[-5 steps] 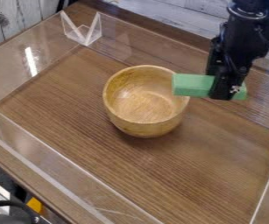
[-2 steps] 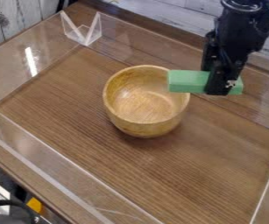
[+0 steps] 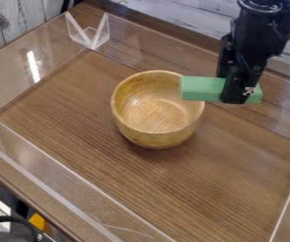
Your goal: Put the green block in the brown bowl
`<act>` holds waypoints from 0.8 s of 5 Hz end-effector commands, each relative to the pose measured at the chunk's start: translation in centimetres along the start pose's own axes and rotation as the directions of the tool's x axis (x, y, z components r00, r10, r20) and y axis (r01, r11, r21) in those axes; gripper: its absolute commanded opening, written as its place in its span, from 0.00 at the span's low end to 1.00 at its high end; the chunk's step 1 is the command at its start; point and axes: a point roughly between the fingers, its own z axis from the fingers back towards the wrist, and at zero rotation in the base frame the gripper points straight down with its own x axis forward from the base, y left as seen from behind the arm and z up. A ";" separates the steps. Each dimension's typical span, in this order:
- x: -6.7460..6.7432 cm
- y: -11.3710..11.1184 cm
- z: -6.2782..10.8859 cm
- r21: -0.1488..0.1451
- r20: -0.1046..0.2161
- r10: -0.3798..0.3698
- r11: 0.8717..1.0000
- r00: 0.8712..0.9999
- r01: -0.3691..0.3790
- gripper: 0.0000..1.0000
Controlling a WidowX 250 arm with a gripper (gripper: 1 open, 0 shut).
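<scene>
The robot's gripper will release the green block near the middle of the brown bowl's empty bottom (image 3: 162,112).
A light-brown wooden bowl (image 3: 158,109) with a thick rim sits near the middle of the dark wood table. Its inside holds nothing. A flat green block (image 3: 203,89) hangs in the air just above the bowl's right rim, lying roughly level. My black gripper (image 3: 239,91) comes down from the upper right and is shut on the block's right end. The block's left end reaches out over the rim.
Clear plastic walls (image 3: 59,180) run along the table's left and front sides. A clear triangular plastic stand (image 3: 87,30) sits at the back left. Bare wood lies to the bowl's left and front.
The gripper and the green block rose slightly and shifted left toward the bowl's rim, then held still over the last half second.
</scene>
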 end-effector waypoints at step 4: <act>-7.6 3.4 1.6 0.003 0.037 0.245 0.970 0.969 -0.245 0.00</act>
